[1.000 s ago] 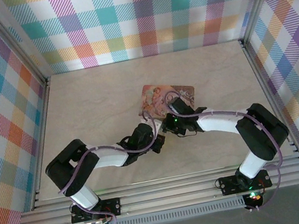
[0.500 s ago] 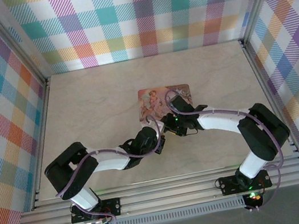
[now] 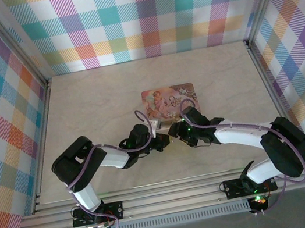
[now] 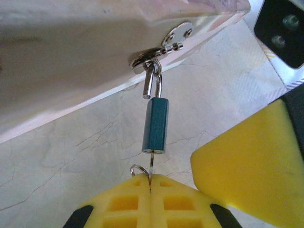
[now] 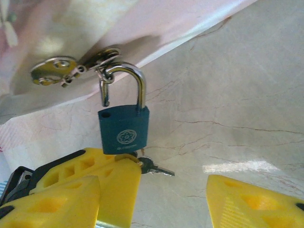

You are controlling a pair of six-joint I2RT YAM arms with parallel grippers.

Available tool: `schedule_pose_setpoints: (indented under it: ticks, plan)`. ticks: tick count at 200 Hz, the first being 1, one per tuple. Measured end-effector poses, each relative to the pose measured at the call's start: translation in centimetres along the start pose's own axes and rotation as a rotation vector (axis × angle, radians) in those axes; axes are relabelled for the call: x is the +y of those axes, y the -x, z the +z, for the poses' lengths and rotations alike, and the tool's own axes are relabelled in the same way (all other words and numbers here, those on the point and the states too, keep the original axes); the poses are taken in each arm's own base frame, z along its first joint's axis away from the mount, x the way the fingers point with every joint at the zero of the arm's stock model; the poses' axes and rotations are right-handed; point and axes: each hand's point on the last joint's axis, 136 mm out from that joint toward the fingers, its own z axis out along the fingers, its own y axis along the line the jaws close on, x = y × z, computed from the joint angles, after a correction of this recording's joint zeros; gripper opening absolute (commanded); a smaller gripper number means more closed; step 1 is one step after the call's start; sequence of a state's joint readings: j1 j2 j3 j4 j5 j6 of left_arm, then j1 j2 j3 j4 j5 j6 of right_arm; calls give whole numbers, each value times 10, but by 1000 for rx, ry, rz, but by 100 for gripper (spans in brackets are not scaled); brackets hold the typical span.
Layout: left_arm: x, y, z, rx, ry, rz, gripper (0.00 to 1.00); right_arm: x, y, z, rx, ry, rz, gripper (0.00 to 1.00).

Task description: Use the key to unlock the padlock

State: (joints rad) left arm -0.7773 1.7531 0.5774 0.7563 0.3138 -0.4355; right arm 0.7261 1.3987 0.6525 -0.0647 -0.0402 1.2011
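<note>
The shackle's free leg is over its hole and still hooks the hasp, so the robot's right gripper should grip the lock body (image 5: 124,129) and swing it clear of the leg.
The small blue padlock (image 5: 123,129) (image 4: 156,124) hangs by its metal shackle (image 5: 128,76) from the hasp on the pink tin box (image 3: 169,99). One shackle leg stands out of the lock body. The key (image 4: 151,164) is pushed into the padlock's underside, and my left gripper (image 4: 150,179) (image 3: 160,140) is shut on its head. A spare key (image 5: 158,167) dangles from the ring beside it. My right gripper (image 5: 154,190) (image 3: 176,130) is open just below and right of the padlock, touching nothing. Its yellow finger (image 4: 242,175) sits to the right of the left gripper.
The box's silver hasp plate (image 5: 53,70) (image 4: 178,34) sits on its near wall, lifted off the marble-patterned table (image 3: 97,100). Plaid walls enclose the table on three sides. Both arms crowd together just in front of the box.
My right gripper has opened and let go of the padlock, pulling back toward the near edge. The box has turned square to the table. The left gripper stays shut on the key.
</note>
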Motion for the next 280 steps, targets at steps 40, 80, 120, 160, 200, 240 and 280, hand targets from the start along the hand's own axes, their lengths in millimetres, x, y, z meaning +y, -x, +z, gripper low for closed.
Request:
schedule_pose_setpoints:
  ticks: [40,80,120,160,200,240,280]
  plan:
    - [-1,-4,0,18,9,51,0,-3,1,0,-8,-9,20,55]
    - [-13,-7,3,41,51,205,0,0,7,-15,-40,2,28,50]
    - [-21,-13,7,57,114,359,0,-3,12,-22,-45,-15,39,51]
    - [-29,-15,8,67,160,485,0,-10,7,-12,-7,-54,48,50]
    - [-26,-14,6,67,205,542,0,-7,6,-6,19,-65,38,40]
    - [-23,-11,5,59,230,556,0,-6,7,-5,22,-66,26,32]
    - [-23,-9,3,54,246,559,0,-4,8,-5,21,-64,14,32]
